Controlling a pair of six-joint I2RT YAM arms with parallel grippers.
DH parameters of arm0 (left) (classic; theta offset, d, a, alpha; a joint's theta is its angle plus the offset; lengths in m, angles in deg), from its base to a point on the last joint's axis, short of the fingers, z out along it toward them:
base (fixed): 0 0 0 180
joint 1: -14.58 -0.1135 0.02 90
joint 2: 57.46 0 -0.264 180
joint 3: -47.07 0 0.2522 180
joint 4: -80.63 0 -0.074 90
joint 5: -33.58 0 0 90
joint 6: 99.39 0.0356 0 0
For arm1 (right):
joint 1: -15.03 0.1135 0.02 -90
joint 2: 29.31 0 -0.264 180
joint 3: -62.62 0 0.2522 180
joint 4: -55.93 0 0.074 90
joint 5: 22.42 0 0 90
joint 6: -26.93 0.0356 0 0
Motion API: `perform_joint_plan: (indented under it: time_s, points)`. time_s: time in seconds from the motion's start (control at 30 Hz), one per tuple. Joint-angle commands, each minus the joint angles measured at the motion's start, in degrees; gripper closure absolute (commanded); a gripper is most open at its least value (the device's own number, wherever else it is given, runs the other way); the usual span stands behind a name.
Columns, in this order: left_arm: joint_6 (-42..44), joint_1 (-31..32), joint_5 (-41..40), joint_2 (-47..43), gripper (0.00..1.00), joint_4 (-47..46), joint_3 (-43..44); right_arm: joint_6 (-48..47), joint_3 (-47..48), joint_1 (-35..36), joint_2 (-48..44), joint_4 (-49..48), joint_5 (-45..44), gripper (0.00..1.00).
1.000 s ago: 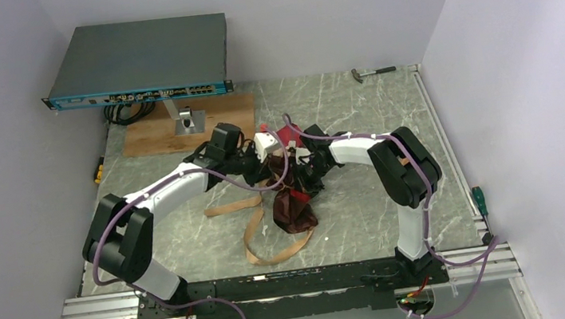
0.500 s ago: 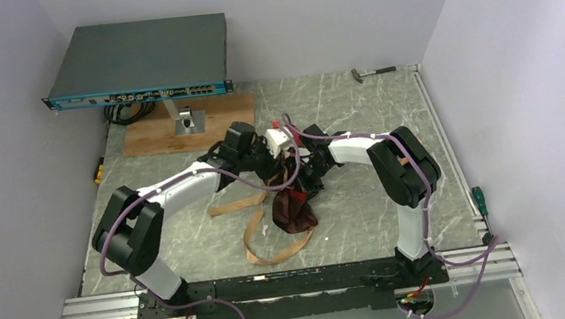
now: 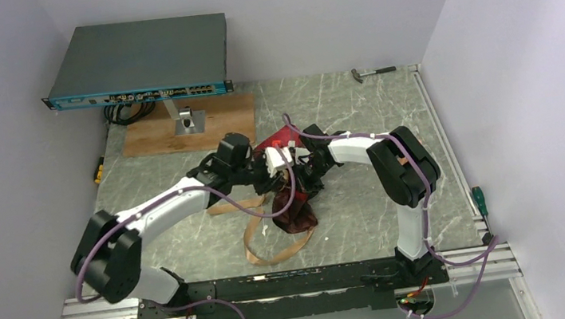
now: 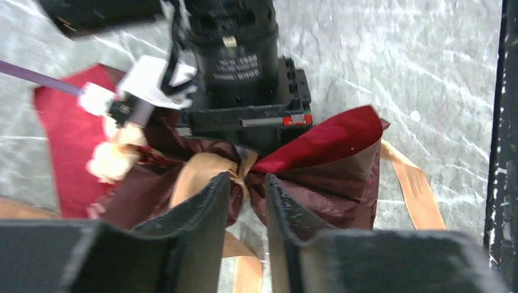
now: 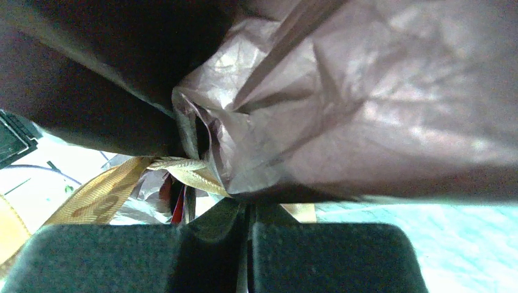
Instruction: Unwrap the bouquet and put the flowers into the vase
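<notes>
My right gripper will open, as it is shut at the wrapping paper's fold beside the knot, and then take the ribbon piece (image 5: pixel 198 177) to pull it loose.
The bouquet (image 3: pixel 295 214), in dark red crinkled paper (image 4: pixel 333 165), lies mid-table with a tan ribbon (image 4: pixel 204 171) knotted round its waist. Pale flowers (image 4: pixel 113 162) peek out at its back end. My left gripper (image 4: pixel 247 183) is open by a narrow gap, its tips right at the ribbon knot, with bare table showing between the fingers. My right gripper (image 5: pixel 247 210) reaches in at the waist from the right side, shut on the ribbon at the knot. Loose ribbon tails (image 3: pixel 260 238) trail toward the near edge. The vase is out of view.
A network switch (image 3: pixel 135 60) stands on a post over a wooden board (image 3: pixel 187 126) at the back left. A hammer (image 3: pixel 374 73) lies at the back right, and a screwdriver (image 3: pixel 478 201) rests by the right rail. A metal rail (image 3: pixel 103 308) runs along the near edge.
My left gripper has opened from shut and shifted nearer along the bouquet to the ribbon knot, its elbow dropping to the left. The right arm stays put.
</notes>
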Motion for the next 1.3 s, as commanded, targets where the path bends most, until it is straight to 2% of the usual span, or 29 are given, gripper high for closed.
perform_joint_plan:
  time_s: [0.0,0.07,0.13,0.23,0.33,0.47,0.6,0.7,0.9,1.13,1.2,1.27]
  points:
    - [2.3,1.9,3.7,5.3,0.62,1.9,2.1,-2.9,-1.6,0.2,3.9,-2.9,-13.0,1.0]
    - [4.3,2.7,4.8,6.6,0.6,1.1,0.8,-2.9,-1.4,0.1,3.7,-3.0,-12.0,1.0]
    - [10.2,3.3,3.8,10.3,0.58,4.4,0.2,-2.8,-1.0,0.0,3.0,-2.8,-9.2,1.0]
    - [16.1,3.2,2.3,14.2,0.59,10.6,0.7,-3.2,-0.4,-0.6,1.5,-2.0,-6.4,0.92]
    - [18.5,3.4,2.0,15.8,0.59,12.7,0.4,-4.6,1.3,-2.3,-0.2,0.0,-2.4,0.76]
    - [18.6,3.4,3.4,17.7,0.58,14.2,1.9,-8.4,4.5,-5.3,-2.4,3.6,4.1,0.7]
    - [20.4,3.5,4.5,17.0,0.58,15.3,1.6,-10.0,7.0,-9.2,-3.4,6.0,12.1,0.59]
    - [20.6,3.3,4.7,16.9,0.59,16.3,2.1,-10.5,8.9,-10.4,-2.5,7.7,13.4,0.59]
    - [20.2,3.4,5.1,18.3,0.59,16.0,3.1,-12.5,7.4,-10.3,-0.1,6.7,10.0,0.57]
    - [21.0,3.3,4.7,18.5,0.57,16.4,3.3,-13.9,5.1,-9.2,2.0,5.1,14.0,0.48]
    - [20.8,3.3,4.7,18.5,0.58,16.4,3.4,-14.1,4.5,-8.7,2.3,4.7,13.8,0.49]
    - [20.8,3.3,4.6,18.2,0.57,16.1,3.3,-14.2,3.9,-8.5,2.6,4.4,13.2,0.55]
